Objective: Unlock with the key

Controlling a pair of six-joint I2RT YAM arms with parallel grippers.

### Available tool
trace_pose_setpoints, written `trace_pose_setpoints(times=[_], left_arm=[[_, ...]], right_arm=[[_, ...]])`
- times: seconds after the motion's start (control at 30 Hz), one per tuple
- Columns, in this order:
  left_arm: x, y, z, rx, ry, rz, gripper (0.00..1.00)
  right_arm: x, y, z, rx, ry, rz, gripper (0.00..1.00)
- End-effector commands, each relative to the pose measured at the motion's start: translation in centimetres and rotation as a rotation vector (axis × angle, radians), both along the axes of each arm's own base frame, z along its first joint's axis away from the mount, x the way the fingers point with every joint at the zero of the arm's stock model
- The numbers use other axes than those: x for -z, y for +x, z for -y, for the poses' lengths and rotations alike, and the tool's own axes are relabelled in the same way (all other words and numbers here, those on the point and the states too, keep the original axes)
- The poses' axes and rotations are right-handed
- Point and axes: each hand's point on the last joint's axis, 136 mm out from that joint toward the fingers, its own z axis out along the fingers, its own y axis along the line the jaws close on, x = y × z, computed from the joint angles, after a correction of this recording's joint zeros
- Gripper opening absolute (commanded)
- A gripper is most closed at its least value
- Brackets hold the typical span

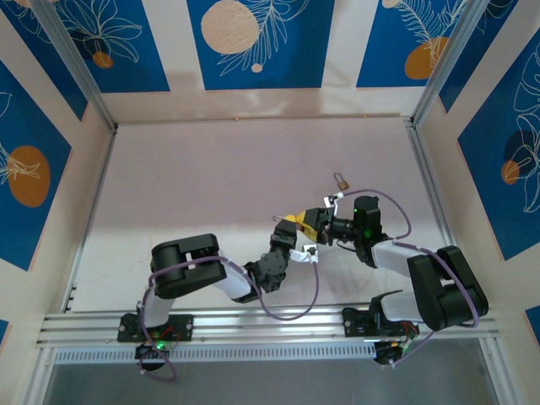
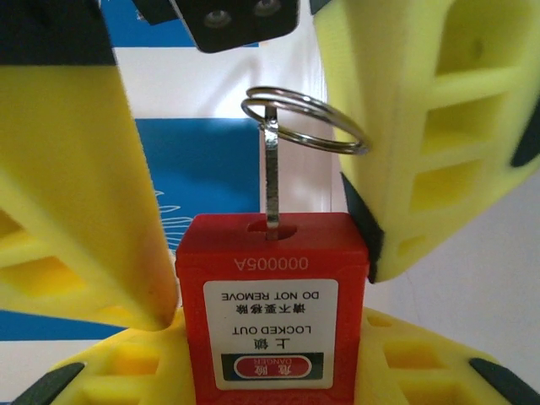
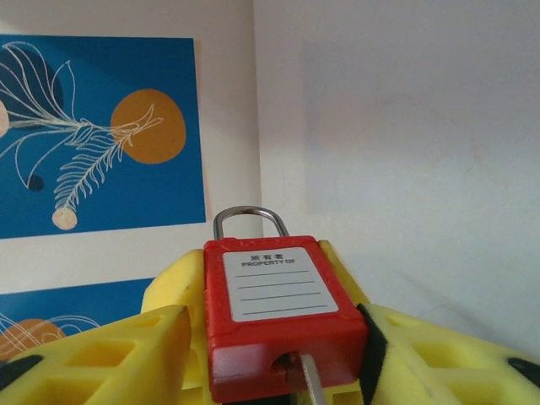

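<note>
The robot's two grippers are both on the red padlock's body, so next the left gripper opens and takes the steel shackle (image 3: 250, 210) while the right gripper holds the body.
The red padlock (image 2: 270, 321) is raised off the table with my left gripper (image 1: 295, 229) shut on its body, yellow fingers (image 2: 422, 363) on both sides. Its label reads upside down in the left wrist view. The key (image 2: 272, 181), a thin silver blade on a wire ring (image 2: 305, 123), stands in the keyhole. My right gripper (image 1: 321, 221) faces the lock's keyhole end, open, its yellow fingers (image 2: 422, 126) on either side of the key and clear of it. In the right wrist view, the padlock (image 3: 278, 304) shows its steel shackle (image 3: 250, 218), and the key blade (image 3: 310, 380) enters the keyhole.
A small brass padlock (image 1: 341, 180) lies on the white table (image 1: 211, 177) just beyond the grippers. Blue-patterned walls close in the back and both sides. An aluminium rail (image 1: 270, 321) runs along the near edge by the arm bases.
</note>
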Motion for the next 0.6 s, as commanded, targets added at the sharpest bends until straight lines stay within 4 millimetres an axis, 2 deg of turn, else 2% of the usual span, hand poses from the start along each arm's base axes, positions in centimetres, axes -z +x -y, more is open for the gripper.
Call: trace_pose_setpoints(times=[0.0,0.33,0.5,0.57], left_arm=[[-1.05,0.56,0.04,-0.025,-0.076,0.012,0.16],[-0.80,0.46,0.07,-0.024,-0.078,0.007,0.19],[-0.90,0.40,-0.20,-0.025,-0.095,0.001,0.34],[-1.08,0.33,-0.36,-0.024,-0.105,-0.001,0.45]], right_arm=[[-0.56,-0.42,-0.51,-0.032,0.033,0.007,0.46],[-0.60,-0.29,-0.90,-0.039,0.042,0.006,0.34],[-0.56,0.14,-0.60,-0.019,0.032,0.007,0.32],[-0.63,0.35,-0.43,-0.010,0.030,0.012,0.32]])
